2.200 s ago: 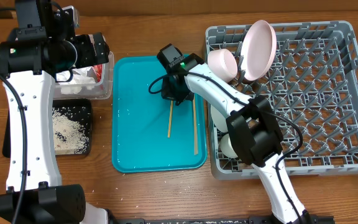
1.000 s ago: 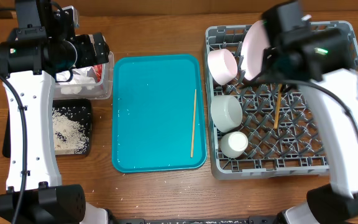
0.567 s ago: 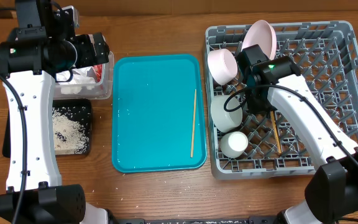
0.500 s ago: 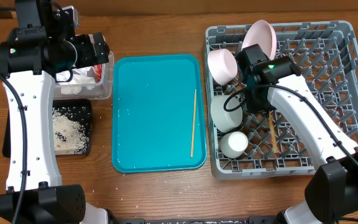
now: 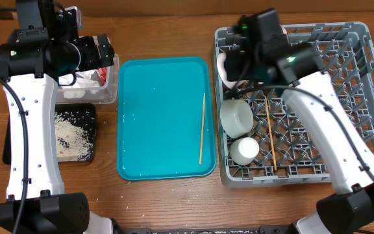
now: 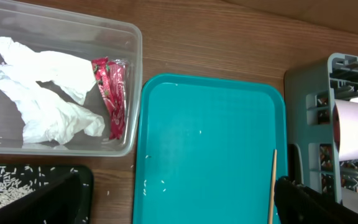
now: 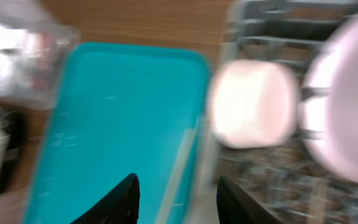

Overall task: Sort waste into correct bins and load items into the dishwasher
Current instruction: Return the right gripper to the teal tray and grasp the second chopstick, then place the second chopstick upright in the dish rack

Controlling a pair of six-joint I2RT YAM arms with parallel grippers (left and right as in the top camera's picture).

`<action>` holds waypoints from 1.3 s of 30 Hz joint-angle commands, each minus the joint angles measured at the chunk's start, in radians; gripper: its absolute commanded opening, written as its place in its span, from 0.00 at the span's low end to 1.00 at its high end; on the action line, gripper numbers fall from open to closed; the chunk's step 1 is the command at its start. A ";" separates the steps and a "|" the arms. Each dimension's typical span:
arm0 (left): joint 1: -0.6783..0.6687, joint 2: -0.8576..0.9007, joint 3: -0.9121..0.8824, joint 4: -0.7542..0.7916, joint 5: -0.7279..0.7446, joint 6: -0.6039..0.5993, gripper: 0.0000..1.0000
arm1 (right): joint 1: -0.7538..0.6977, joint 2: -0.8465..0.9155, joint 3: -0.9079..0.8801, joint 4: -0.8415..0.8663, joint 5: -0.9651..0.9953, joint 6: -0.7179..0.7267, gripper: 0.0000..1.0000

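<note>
Next, my right gripper closes on the far half of the chopstick (image 5: 203,121) (image 7: 172,191) on the teal tray, near its middle, because that chopstick still needs to be loaded.
One wooden chopstick (image 5: 270,133) lies in the grey dish rack (image 5: 362,97). The other chopstick (image 5: 202,128) lies on the teal tray (image 5: 161,117) near its right edge. My right gripper (image 7: 178,202) is open and empty, high over the rack's far-left corner; its view is blurred. The pink bowl (image 7: 252,102) and pink plate (image 7: 347,112) stand in the rack. The grey-green bowl (image 5: 236,116) and white cup (image 5: 244,150) sit at the rack's left side. My left gripper (image 6: 179,211) is open and empty. The napkin (image 6: 48,99) and red wrapper (image 6: 110,93) lie in the clear tub (image 6: 135,74).
The black tray (image 5: 89,130) holds rice grains, in front of the clear tub at the left. A few rice grains lie scattered on the teal tray. The left arm hangs above the clear tub at the far left.
My right gripper carried one chopstick from the teal tray to the rack, let it go there, and has moved up toward the rack's far-left corner. The left arm has not moved.
</note>
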 commanded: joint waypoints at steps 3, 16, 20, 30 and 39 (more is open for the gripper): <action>-0.014 0.003 0.008 0.003 -0.005 0.011 1.00 | 0.169 0.146 0.010 -0.004 0.007 0.197 0.41; -0.014 0.003 0.008 0.003 -0.005 0.011 1.00 | 0.215 0.506 0.010 -0.017 0.157 0.397 0.42; -0.014 0.003 0.008 0.003 -0.005 0.011 1.00 | 0.215 0.521 0.009 -0.015 0.245 0.418 0.50; -0.014 0.003 0.008 0.003 -0.005 0.011 1.00 | 0.223 0.605 0.009 0.024 0.102 0.364 0.16; -0.015 0.003 0.008 0.003 -0.005 0.011 1.00 | 0.234 0.603 0.180 -0.093 0.096 0.293 0.04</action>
